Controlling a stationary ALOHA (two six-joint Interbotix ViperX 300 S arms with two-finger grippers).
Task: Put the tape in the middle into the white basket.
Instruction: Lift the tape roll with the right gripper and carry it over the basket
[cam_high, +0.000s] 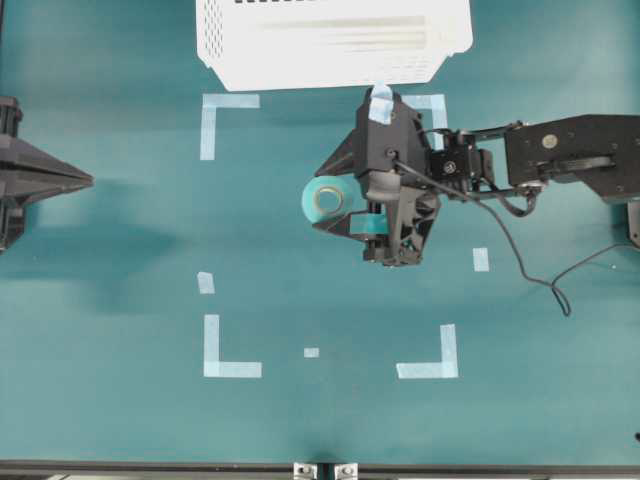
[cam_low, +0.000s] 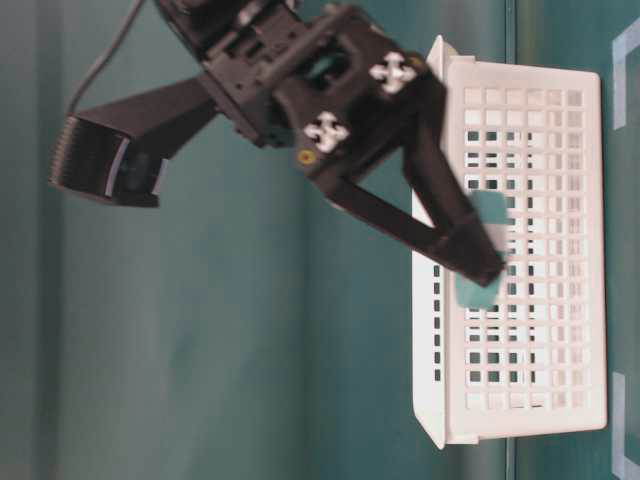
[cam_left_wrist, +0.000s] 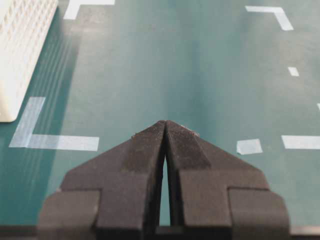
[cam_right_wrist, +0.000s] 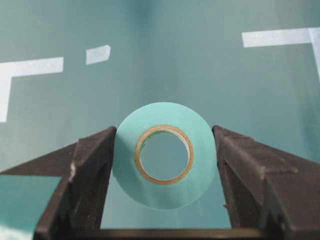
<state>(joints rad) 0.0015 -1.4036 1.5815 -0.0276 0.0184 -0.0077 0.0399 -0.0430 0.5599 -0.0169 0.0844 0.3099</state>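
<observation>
I should drop the tape from my right gripper onto the white basket's ribbed bottom (cam_high: 368, 34), just past its middle from the lattice end.
The tape (cam_high: 325, 197), a light teal roll with a tan core, sits between the fingers of my right gripper (cam_high: 332, 197) in the middle of the marked square. In the right wrist view the tape (cam_right_wrist: 165, 190) fills the gap, and both black fingers (cam_right_wrist: 95, 155) press its sides; my right gripper (cam_right_wrist: 165, 132) is shut on it. The white basket (cam_high: 300, 75) stands at the far edge, beyond the roll, and shows behind the arm as a lattice wall (cam_low: 530, 150). At the left edge my left gripper (cam_high: 85, 180) rests shut, its tips (cam_left_wrist: 165, 122) together, holding nothing.
Pale blue L-shaped corner marks (cam_high: 215, 115) (cam_high: 225, 360) (cam_high: 440, 360) frame the work area, with small strips (cam_high: 205, 283) (cam_high: 481, 259) (cam_high: 311, 352) around it. A black cable (cam_high: 530, 260) hangs from the right arm. The basket's side (cam_left_wrist: 20, 45) lies right of the left gripper, farther back.
</observation>
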